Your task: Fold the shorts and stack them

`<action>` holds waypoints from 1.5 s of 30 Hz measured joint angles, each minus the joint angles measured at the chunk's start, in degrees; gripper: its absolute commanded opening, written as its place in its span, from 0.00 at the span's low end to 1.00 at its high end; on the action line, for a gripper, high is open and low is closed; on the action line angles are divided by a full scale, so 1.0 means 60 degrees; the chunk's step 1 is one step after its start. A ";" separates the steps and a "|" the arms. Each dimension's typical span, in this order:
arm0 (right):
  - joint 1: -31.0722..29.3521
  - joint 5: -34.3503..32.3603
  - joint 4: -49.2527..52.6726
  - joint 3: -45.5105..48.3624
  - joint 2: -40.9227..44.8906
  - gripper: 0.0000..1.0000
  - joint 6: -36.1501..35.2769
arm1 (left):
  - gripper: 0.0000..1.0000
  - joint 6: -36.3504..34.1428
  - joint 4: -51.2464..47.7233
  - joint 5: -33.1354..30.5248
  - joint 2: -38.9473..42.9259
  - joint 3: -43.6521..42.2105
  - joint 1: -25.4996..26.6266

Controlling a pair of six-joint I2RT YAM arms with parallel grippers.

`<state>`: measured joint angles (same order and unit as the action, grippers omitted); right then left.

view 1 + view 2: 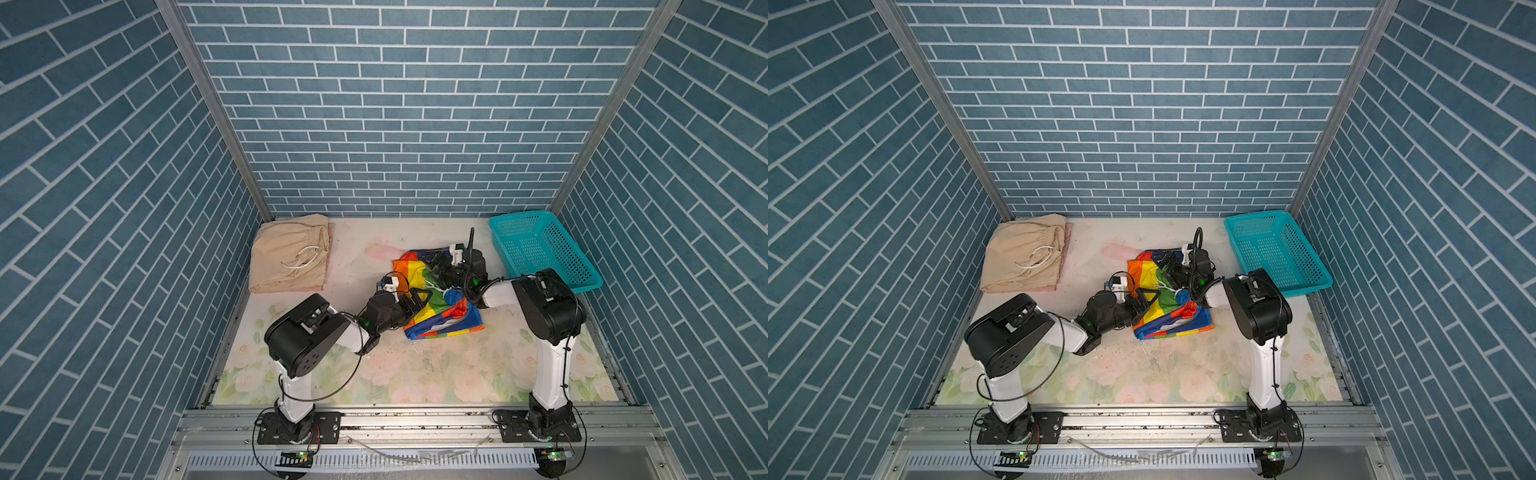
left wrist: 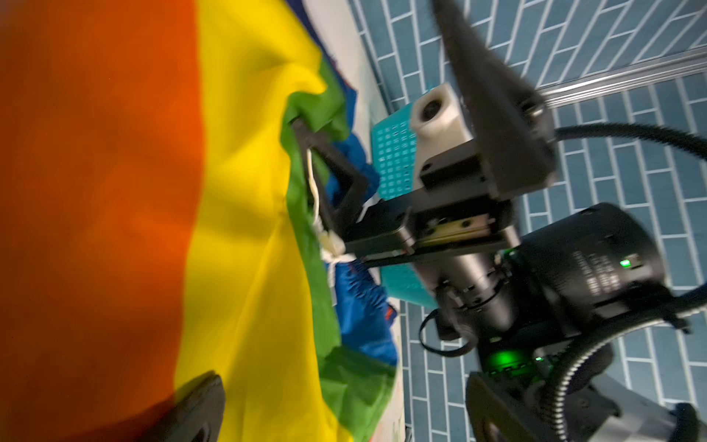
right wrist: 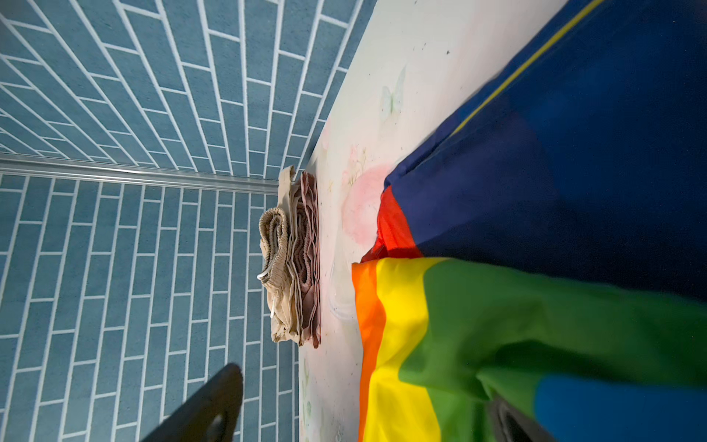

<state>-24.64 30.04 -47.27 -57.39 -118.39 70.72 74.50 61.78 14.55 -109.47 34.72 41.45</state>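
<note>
Next, my left gripper needs to grab the rainbow-striped shorts by the middle of their orange edge point(image 1: 402, 282), on the side facing the beige shorts.
The rainbow-striped shorts point(image 1: 446, 309) point(image 1: 1169, 313) lie crumpled at the table's middle, with blue cloth and a white drawstring point(image 2: 314, 191) showing. My left gripper point(image 1: 417, 300) point(image 1: 1147, 300) point(image 2: 344, 421) stands open at their left edge, striped fabric point(image 2: 248, 268) between its spread fingers. At their far side my right gripper point(image 1: 437, 266) point(image 1: 1169, 266) point(image 3: 359, 421) is open too, and one finger point(image 2: 333, 157) pokes into the green fold. The beige shorts point(image 1: 286, 257) point(image 1: 1021, 257) point(image 3: 279, 268) lie folded at the back left on the pink shorts point(image 1: 330, 249) point(image 3: 308, 268).
A teal perforated basket point(image 1: 552, 253) point(image 1: 1279, 249) stands empty at the back right, close behind the right arm's elbow point(image 1: 544, 307). Blue brick walls close in the table point(image 1: 415, 374) on three sides. Bare floral tabletop stretches from the shorts to the front rail.
</note>
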 measured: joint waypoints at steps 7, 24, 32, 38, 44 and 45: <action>0.0506 0.0641 -0.0211 0.0022 -0.0109 0.98 -0.0149 | 1.00 0.0492 0.1661 0.0007 -0.0783 -0.0149 -0.0033; 0.1741 0.1392 0.2044 0.1071 0.2936 0.98 -0.2189 | 1.00 -0.0561 -0.0856 0.0211 0.0324 0.0277 -0.0124; 0.0969 0.0678 0.1945 0.3472 0.5595 0.99 -0.2328 | 1.00 -0.1614 -0.3821 0.0583 0.1996 0.2171 -0.1115; 0.0284 0.0302 0.1741 0.4248 0.5362 0.98 -0.2255 | 1.00 -0.1891 -0.4991 0.0943 0.0984 0.4375 -0.1891; 0.0372 0.0237 0.1104 0.4707 0.4535 0.99 -0.2259 | 1.00 -0.2080 -0.6040 0.1341 -0.0787 0.6116 -0.1920; 0.0401 0.0240 0.1013 0.4787 0.4386 0.99 -0.2262 | 1.00 -0.2113 -0.6193 0.1399 -0.0987 0.6247 -0.1920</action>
<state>-22.24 31.48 -41.19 -28.67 -92.07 57.14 61.82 24.62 22.94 -115.39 72.20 29.93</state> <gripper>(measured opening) 0.985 0.995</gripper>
